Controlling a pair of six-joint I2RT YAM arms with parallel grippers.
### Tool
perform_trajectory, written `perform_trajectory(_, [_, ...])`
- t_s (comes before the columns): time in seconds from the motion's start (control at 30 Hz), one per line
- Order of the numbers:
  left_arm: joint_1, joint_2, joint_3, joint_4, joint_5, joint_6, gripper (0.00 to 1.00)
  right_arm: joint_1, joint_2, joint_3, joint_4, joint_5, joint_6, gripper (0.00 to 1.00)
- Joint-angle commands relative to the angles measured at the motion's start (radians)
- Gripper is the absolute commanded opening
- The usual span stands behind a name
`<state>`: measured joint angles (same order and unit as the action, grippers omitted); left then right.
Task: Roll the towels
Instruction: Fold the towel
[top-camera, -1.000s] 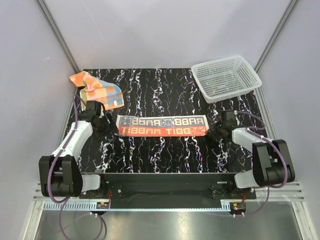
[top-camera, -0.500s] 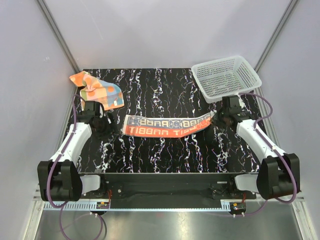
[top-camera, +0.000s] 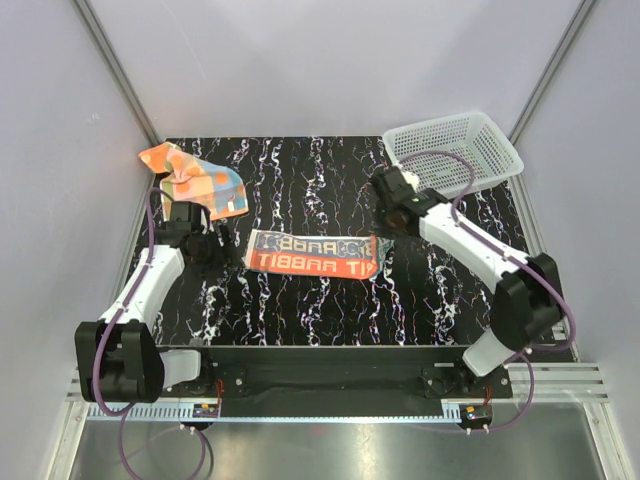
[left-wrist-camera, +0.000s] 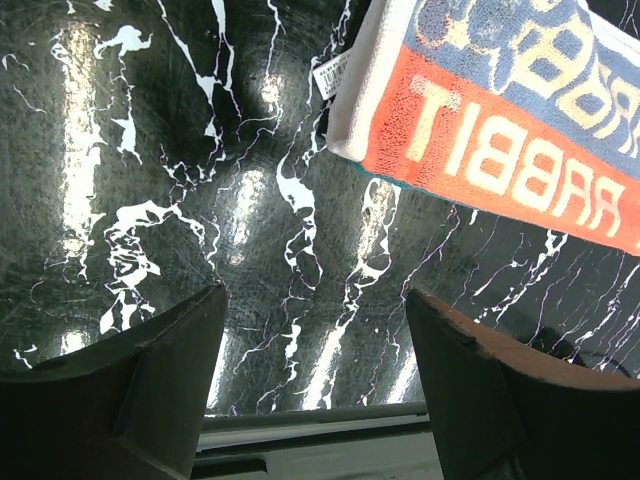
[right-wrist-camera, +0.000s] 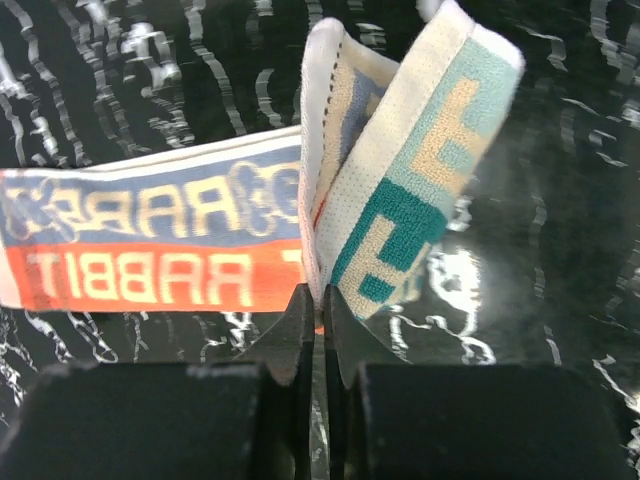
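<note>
The robot's right gripper will release the RABBIT towel's lifted end, now curled back over the rest, on the towel's opposite end (top-camera: 251, 258) (right-wrist-camera: 22, 235), next to the left gripper.
The orange and grey-blue RABBIT towel (top-camera: 305, 255) lies as a long strip in the middle of the black marbled table. My right gripper (top-camera: 385, 222) is shut on the strip's right end, which is lifted and curled back over the rest. In the right wrist view the pinched edge (right-wrist-camera: 318, 285) stands up between the jaws, with cream lettering on teal on the raised flap (right-wrist-camera: 430, 150). My left gripper (top-camera: 213, 250) stands open just left of the towel's left end (left-wrist-camera: 480, 110), with only table between its fingers (left-wrist-camera: 160, 370). The orange patterned towel (top-camera: 195, 180) lies crumpled at the back left.
A white mesh basket (top-camera: 455, 150) stands at the back right corner, behind the right arm. Grey walls close in the table on the left, right and back. The table's front edge (left-wrist-camera: 320, 425) runs along the bottom of the left wrist view.
The right gripper has carried the RABBIT towel's right end up and leftwards, so the strip on the table is shorter. The left gripper has hardly moved.
</note>
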<state>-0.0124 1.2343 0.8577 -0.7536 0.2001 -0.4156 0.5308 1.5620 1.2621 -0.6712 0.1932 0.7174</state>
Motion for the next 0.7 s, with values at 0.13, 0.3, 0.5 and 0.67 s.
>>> perform_trajectory(0.13, [-0.004,-0.049,-0.005,0.039,-0.007,0.000,0.79,0.153,0.190,0.281,-0.116,0.117,-0.013,0.00])
perform_trajectory(0.3, [-0.004,-0.038,-0.002,0.036,-0.007,0.001,0.79,0.221,0.335,0.477,-0.168,0.129,-0.015,0.00])
perform_trajectory(0.5, [-0.004,-0.047,-0.002,0.037,-0.019,-0.003,0.79,0.314,0.556,0.770,-0.238,0.141,-0.022,0.00])
perform_trajectory(0.67, [-0.004,-0.053,0.004,0.023,-0.062,-0.015,0.81,0.363,0.728,1.014,-0.294,0.120,-0.019,0.00])
